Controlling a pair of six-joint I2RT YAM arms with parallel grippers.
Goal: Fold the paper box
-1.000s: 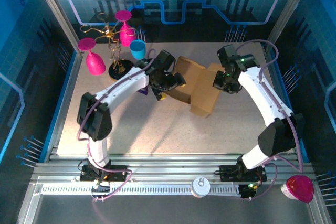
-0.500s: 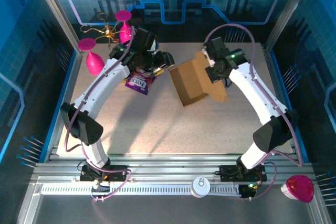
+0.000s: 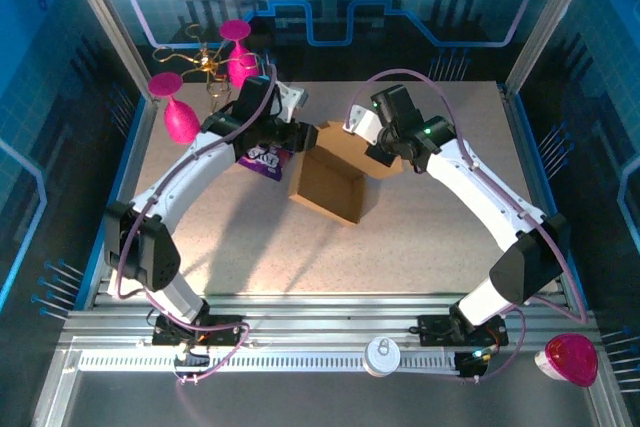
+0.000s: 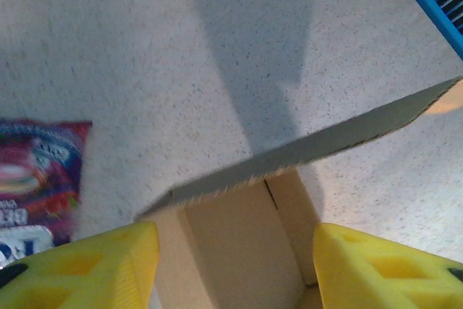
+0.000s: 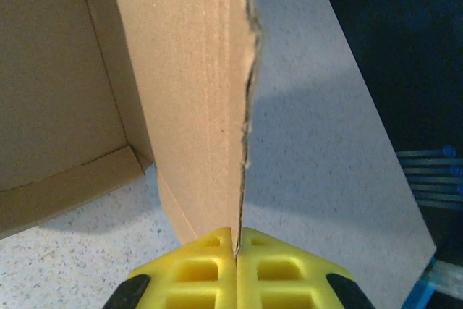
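Next, I pinch the box side's edge (image 3: pixel 299 176) with my left gripper before my right gripper, the only one holding the box, leaves the box's lid flap.
The paper box (image 3: pixel 327 185) is brown cardboard and sits open side up near the table's middle. Its lid flap (image 5: pixel 188 92) stands upright, and my right gripper (image 3: pixel 380 150) (image 5: pixel 236 235) is shut on that flap's edge. The box's inside (image 5: pixel 58 85) lies to the left of the flap. My left gripper (image 3: pixel 297 137) (image 4: pixel 233 233) is at the box's far-left corner. Its yellow fingers (image 4: pixel 108 265) stand apart with a box wall (image 4: pixel 239 258) between them. I cannot tell whether they press it. A flap edge (image 4: pixel 325 142) crosses above.
A purple snack packet (image 3: pixel 264 158) (image 4: pixel 36 171) lies just left of the box, beside the left gripper. A gold rack (image 3: pixel 208 65) with pink glasses (image 3: pixel 180 119) stands at the back left. Blue side rails (image 3: pixel 118 187) border the table.
The right gripper has swung the box left toward the middle, and it now sits open side up. The left gripper drew back by the packet, narrowed its jaws and now straddles the box's corner.
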